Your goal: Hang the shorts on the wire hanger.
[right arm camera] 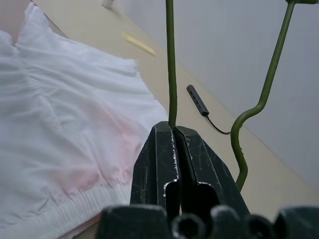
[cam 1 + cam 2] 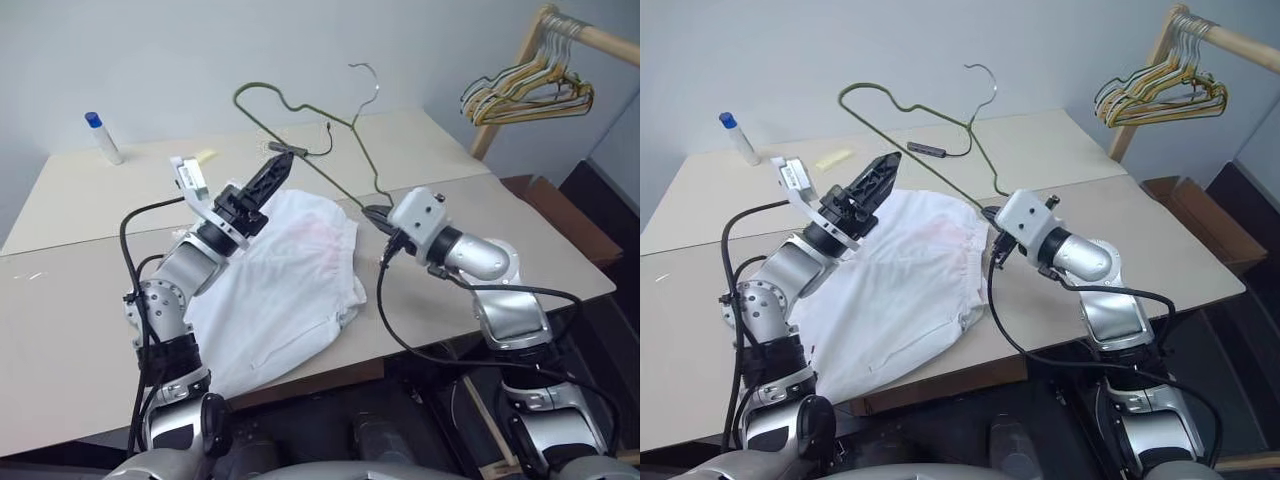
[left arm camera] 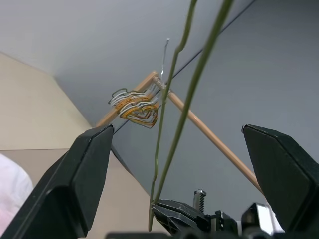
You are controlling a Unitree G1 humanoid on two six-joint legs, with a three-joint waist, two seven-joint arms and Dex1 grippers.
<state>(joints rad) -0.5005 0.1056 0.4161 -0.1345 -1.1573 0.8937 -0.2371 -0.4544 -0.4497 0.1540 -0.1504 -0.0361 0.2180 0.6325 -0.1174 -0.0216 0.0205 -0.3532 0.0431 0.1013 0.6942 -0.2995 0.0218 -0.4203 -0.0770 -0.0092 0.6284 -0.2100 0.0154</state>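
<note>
My left gripper needs to hold the wire hanger's straight bar while my right gripper takes the rounded end [image 3: 150, 225], because my right gripper pinches only that bar.
The white shorts [image 2: 290, 275] lie spread on the table [image 2: 70, 310], with a faint pink blotch near the waistband. My right gripper [image 2: 378, 212] is shut on the lower end of the olive wire hanger [image 2: 300, 105] and holds it tilted up above the table's far side, silvery hook [image 2: 366, 78] on top. In the right wrist view the wire hanger [image 1: 171, 74] rises from the shut fingertips, beside the shorts [image 1: 65, 134]. My left gripper [image 2: 278, 168] hovers open over the shorts' far edge, with nothing in it, just below the wire. In the left wrist view the wire hanger [image 3: 167, 129] passes between the wide-apart fingers [image 3: 75, 184].
A small bottle with a blue cap [image 2: 102, 135], a yellow strip [image 2: 204, 156] and a small black device with a cable [image 2: 928, 148] lie on the far table. A wooden rack [image 2: 600, 40] with bunched yellow and dark hangers [image 2: 530, 98] stands at the right, with a cardboard box [image 2: 545, 205] below it.
</note>
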